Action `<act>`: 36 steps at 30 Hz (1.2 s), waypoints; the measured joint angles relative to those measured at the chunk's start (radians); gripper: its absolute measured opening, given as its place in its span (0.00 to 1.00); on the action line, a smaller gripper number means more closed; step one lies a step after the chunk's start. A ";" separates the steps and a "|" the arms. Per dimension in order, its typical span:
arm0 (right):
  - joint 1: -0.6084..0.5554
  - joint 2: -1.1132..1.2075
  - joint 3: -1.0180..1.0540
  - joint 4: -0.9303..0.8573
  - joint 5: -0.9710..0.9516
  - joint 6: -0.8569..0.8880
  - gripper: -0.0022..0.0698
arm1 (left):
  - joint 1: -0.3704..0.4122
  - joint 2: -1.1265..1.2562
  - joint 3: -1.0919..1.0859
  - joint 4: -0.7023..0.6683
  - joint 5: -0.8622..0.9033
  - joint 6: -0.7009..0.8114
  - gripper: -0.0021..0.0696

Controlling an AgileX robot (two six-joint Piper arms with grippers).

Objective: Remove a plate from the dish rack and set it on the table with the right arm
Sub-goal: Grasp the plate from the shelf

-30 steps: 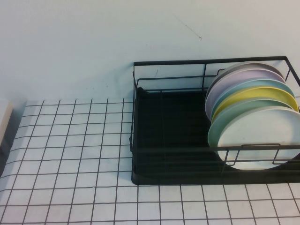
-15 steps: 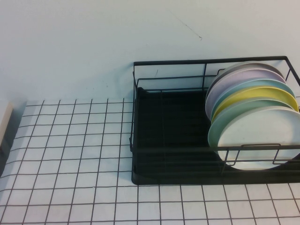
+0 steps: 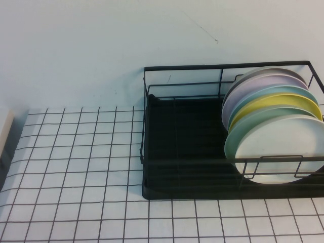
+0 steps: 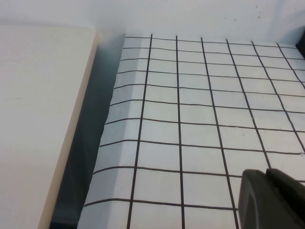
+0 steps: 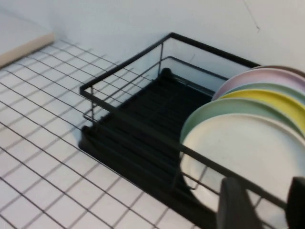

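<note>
The off-white plate's upper rim (image 3: 311, 117) (image 5: 292, 132), toward the filled end of the dish rack, is the next place that my right gripper should go to and close on.
The off-white plate (image 3: 283, 152) stands on edge at the front of a row of plates at the right end of the black dish rack (image 3: 202, 67). It also shows in the right wrist view (image 5: 243, 152), behind the rack's front rail (image 5: 124, 63). My right gripper (image 5: 267, 200) is open and empty, just in front of that rail and facing the plate. My left gripper (image 4: 266, 177) is shut and empty, low over the gridded table (image 4: 190, 124) at the far left. Neither gripper shows in the high view.
Behind the off-white plate stand a mint-green plate (image 3: 230, 139), a yellow plate (image 3: 283, 104) and several more. The rack's left part holds no plates. A beige block (image 3: 4, 126) sits at the table's left edge. The gridded table (image 3: 76, 167) stretches left of the rack.
</note>
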 joint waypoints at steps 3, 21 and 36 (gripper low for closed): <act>0.000 0.135 -0.114 -0.077 0.005 -0.048 0.51 | 0.000 0.000 0.000 0.000 0.000 0.000 0.02; 0.097 0.939 -0.512 -0.224 -0.021 -0.594 0.67 | 0.000 0.000 0.000 0.000 0.000 0.000 0.02; 0.101 1.093 -0.547 -0.232 -0.029 -0.772 0.61 | 0.000 0.000 0.000 0.000 0.000 0.000 0.02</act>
